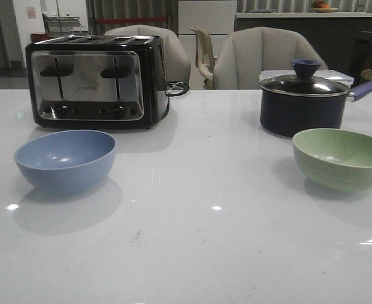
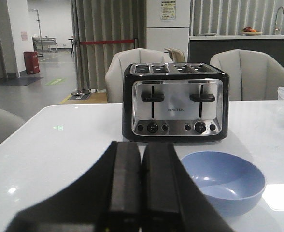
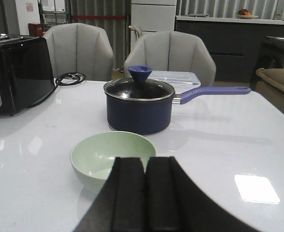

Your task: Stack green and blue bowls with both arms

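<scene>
I need to next move my right gripper to the green bowl's rim [image 3: 154,145], on the side farthest from the blue bowl, and close it there.
The dusty blue bowl [image 1: 66,158] stands upright and empty on the white table's left side, in front of the toaster. The pale green bowl [image 1: 341,157] stands upright and empty on the right, in front of the pot. Neither gripper shows in the front view. In the left wrist view my left gripper [image 2: 141,147] is shut and empty, held back from the blue bowl [image 2: 224,181], which lies ahead and to one side. In the right wrist view my right gripper [image 3: 145,161] is shut and empty, on the near side of the green bowl [image 3: 108,157].
A black and steel toaster [image 1: 94,79] stands at the back left, its cable [image 1: 178,88] trailing beside it. A dark lidded pot [image 1: 303,101] with a blue knob and long handle stands at the back right. Chairs [image 1: 262,57] line the table's far edge.
</scene>
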Controlling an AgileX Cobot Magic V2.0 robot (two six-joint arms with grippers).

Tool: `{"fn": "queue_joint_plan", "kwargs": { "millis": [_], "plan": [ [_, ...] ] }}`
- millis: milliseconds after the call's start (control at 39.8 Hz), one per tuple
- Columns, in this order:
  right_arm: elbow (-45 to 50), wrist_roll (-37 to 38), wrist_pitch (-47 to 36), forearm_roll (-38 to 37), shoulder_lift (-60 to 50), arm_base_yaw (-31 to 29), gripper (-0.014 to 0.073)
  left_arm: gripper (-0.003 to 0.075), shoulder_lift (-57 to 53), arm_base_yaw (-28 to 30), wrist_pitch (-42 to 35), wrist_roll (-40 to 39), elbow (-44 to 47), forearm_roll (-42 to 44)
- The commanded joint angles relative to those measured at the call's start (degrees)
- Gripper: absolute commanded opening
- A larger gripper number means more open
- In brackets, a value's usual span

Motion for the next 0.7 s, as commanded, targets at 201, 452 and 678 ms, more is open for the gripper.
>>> {"fn": "queue_joint_plan", "kwargs": {
  "millis": [201, 452, 678],
  "plan": [
    [-0.02, -0.33, -5.33, 0.27, -1.14, -0.39, 0.0043, 0.01, -1.17, 0.14, -5.39, -0.5, 1.09, -0.46],
    [-0.02, -0.33, -5.33, 0.27, -1.14, -0.39, 0.0043, 0.01, -1.17, 0.14, -5.39, -0.5, 1.09, -0.46],
    [-0.02, -0.38, -5.85, 0.27, -1.14, -0.39, 0.0043, 0.01, -1.17, 0.14, -5.39, -0.5, 1.09, -0.46]
  ]
}}
